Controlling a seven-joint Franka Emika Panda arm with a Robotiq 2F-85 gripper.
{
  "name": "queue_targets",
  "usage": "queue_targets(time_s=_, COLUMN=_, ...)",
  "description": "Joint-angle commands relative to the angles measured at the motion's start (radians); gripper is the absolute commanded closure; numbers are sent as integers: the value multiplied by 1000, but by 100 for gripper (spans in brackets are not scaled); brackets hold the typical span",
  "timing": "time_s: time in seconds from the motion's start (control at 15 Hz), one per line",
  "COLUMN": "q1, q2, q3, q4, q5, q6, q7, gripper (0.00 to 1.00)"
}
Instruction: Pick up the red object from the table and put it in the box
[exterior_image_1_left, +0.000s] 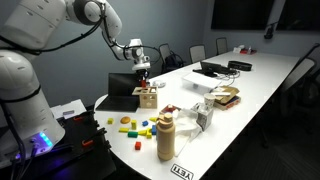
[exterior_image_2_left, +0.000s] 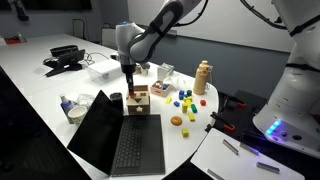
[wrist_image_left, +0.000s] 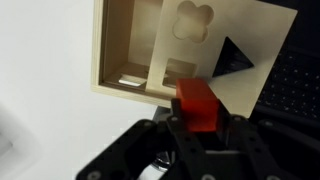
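My gripper is going to release the red object at the square hole in the top of the wooden box (exterior_image_1_left: 146, 90) (wrist_image_left: 178, 72).
In the wrist view my gripper (wrist_image_left: 199, 118) is shut on the red object (wrist_image_left: 197, 103), a small solid red block held between the fingertips. Just beyond it is the box (wrist_image_left: 125, 45), a pale wooden cube with an open top, a clover-shaped hole and a dark triangular hole. In both exterior views the gripper (exterior_image_1_left: 146, 80) (exterior_image_2_left: 129, 85) hangs right above the box (exterior_image_1_left: 148, 98) (exterior_image_2_left: 137, 103), which stands on the white table next to a laptop. The red object shows as a small red spot at the fingertips in those views.
An open black laptop (exterior_image_2_left: 120, 140) lies beside the box. Several small coloured toy pieces (exterior_image_1_left: 130, 125) (exterior_image_2_left: 185, 100), a tan bottle (exterior_image_1_left: 165, 138) (exterior_image_2_left: 203, 76), a white carton (exterior_image_2_left: 160, 72) and a bowl (exterior_image_2_left: 76, 112) are spread over the table (exterior_image_1_left: 250, 85).
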Motion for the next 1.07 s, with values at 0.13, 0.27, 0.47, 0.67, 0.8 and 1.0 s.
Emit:
queue_targets(time_s=0.13, q1=19, q2=43, q3=-18, q4=75, q5=-15, q6=-33, q7=-18, gripper=92)
queue_targets(time_s=0.27, q1=21, q2=46, q3=-24, q4=76, q5=-17, q6=-32, q7=-14, gripper=92)
queue_targets(time_s=0.47, q1=23, q2=46, q3=-33, q4=75, q5=-20, q6=-30, q7=-10, gripper=92)
queue_targets(time_s=0.67, q1=18, q2=47, q3=-33, q4=67, q5=-14, q6=-31, q7=-10, gripper=92)
queue_targets(time_s=0.8, q1=12, q2=46, q3=-29, q4=59, q5=-7, q6=-31, q7=-10, gripper=92)
queue_targets(time_s=1.0, q1=12, q2=45, q3=-31, q4=55, q5=-7, q6=-28, q7=-6, gripper=92)
